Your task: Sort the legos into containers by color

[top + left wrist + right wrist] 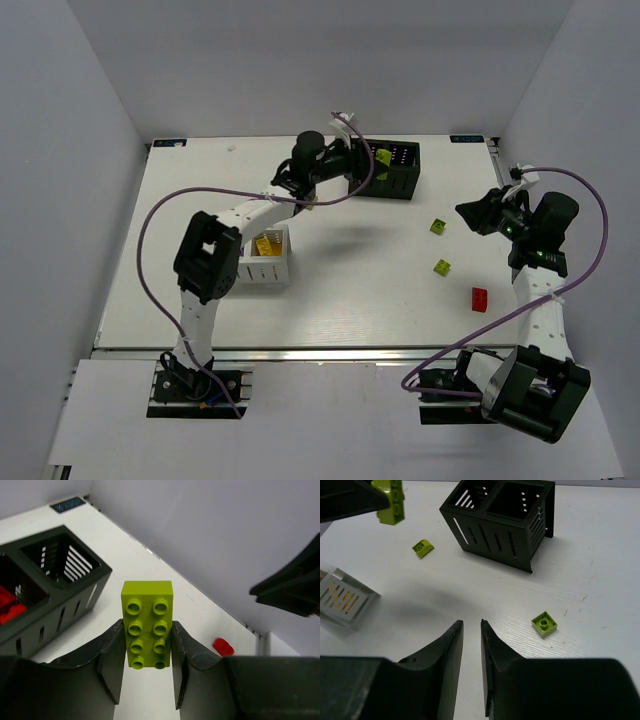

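Note:
Next, I release the lime green two-by-four brick from my left gripper in the empty compartment of the black box (404, 156) (63, 561). The brick is now in the air beside that box.
My left gripper (375, 160) is shut on a lime green two-by-four brick (147, 625), held in the air beside the black box (400, 185). The brick also shows in the right wrist view (391, 500). The black box (75, 580) has red bricks (10, 605) in one compartment; the other looks empty. The white box (265, 272) holds yellow bricks (264, 244). My right gripper (471, 623) is empty above the table, its jaws a narrow gap apart. Loose on the table are three small lime bricks (437, 226) (442, 267) and a red brick (479, 298).
The white box (342, 600) stands at the left by the left arm. The right arm (295, 587) hovers at the table's right side. Grey walls enclose the table on three sides.

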Controlling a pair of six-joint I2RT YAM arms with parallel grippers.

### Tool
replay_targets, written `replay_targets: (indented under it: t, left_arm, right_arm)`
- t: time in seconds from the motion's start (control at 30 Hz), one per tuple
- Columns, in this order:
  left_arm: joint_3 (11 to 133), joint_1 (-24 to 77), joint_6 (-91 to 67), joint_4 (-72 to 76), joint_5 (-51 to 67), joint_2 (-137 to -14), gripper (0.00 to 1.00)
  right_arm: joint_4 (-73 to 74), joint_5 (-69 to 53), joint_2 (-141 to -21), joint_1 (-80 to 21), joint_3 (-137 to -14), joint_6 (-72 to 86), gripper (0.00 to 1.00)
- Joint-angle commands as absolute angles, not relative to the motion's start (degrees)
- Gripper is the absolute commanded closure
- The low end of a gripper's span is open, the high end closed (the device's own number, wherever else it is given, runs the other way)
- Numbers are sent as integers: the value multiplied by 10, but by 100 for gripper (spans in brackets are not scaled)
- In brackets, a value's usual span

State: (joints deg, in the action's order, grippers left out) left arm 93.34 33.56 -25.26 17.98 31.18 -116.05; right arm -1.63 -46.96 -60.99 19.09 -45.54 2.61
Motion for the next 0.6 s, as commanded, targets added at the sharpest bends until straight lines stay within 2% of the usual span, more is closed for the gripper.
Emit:
replay_targets:
  t: [0.0, 0.17, 0.3, 0.57]
  left_arm:
    - [996, 344, -242, 324, 275, -1207, 100]
    - [1133, 362, -219, 380, 233, -1331, 99]
    - [1256, 381, -194, 368, 182, -1445, 98]
    - [1329, 404, -130, 455, 59, -1528, 100]
  right_arm:
    - [-48, -459, -609, 199, -448, 34, 74]
    - [-45, -456, -613, 206, -449, 27, 74]
    - [-48, -464, -614, 207, -446, 31, 74]
    - [-50, -475, -611, 210, -445, 33, 73]
